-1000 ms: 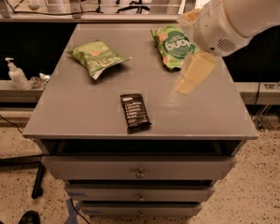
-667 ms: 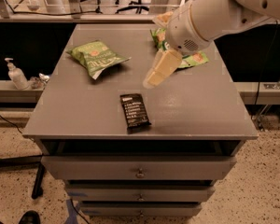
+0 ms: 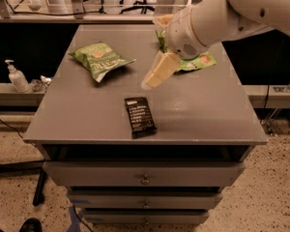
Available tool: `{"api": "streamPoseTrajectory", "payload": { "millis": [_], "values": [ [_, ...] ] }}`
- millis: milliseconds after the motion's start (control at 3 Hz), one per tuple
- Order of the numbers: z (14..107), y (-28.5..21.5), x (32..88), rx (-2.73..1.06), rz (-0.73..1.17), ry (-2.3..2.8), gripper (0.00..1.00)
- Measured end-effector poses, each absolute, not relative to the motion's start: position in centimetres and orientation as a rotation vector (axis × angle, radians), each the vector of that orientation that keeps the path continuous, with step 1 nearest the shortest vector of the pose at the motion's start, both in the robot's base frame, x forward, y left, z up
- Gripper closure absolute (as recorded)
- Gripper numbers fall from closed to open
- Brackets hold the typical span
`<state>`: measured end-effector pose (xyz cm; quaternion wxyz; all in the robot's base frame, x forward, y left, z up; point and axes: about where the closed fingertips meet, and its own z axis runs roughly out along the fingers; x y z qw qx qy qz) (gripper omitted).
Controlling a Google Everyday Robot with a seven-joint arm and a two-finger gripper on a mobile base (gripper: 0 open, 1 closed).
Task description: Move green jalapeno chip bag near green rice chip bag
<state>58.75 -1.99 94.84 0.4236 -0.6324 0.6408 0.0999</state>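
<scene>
Next, I grab the whitish end (image 3: 124, 62) of the green jalapeno chip bag with my gripper, at the end toward the green rice chip bag.
The green jalapeno chip bag (image 3: 99, 58) lies flat on the grey table (image 3: 208, 110) at the back left, its whitish end pointing right. The green rice chip bag (image 3: 199, 62) lies at the back right, mostly hidden behind my white arm; only its lower edge and a left corner show. My gripper (image 3: 150, 82) hangs over the middle of the table, pointing down and left. It is between the two bags, to the right of the jalapeno bag and apart from it, and holds nothing that I can see.
A black snack bar (image 3: 139, 115) lies near the table's front edge, below the gripper. Drawers (image 3: 144, 178) sit under the tabletop. A pump bottle (image 3: 15, 76) stands on a low ledge to the left. Office chairs stand far behind.
My arm has swung left and forward from the table's right side to its middle, now covering most of the rice bag. Both bags and the black bar have not moved.
</scene>
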Motion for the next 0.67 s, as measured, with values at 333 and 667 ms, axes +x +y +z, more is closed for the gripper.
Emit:
{"api": "streamPoseTrajectory", "payload": {
  "millis": [333, 667],
  "values": [
    [93.7, 0.4, 62.3, -1.549, 0.300, 1.543, 0.00],
    [92.0, 2.9, 65.8, -1.551, 0.310, 1.504, 0.00]
  ]
}}
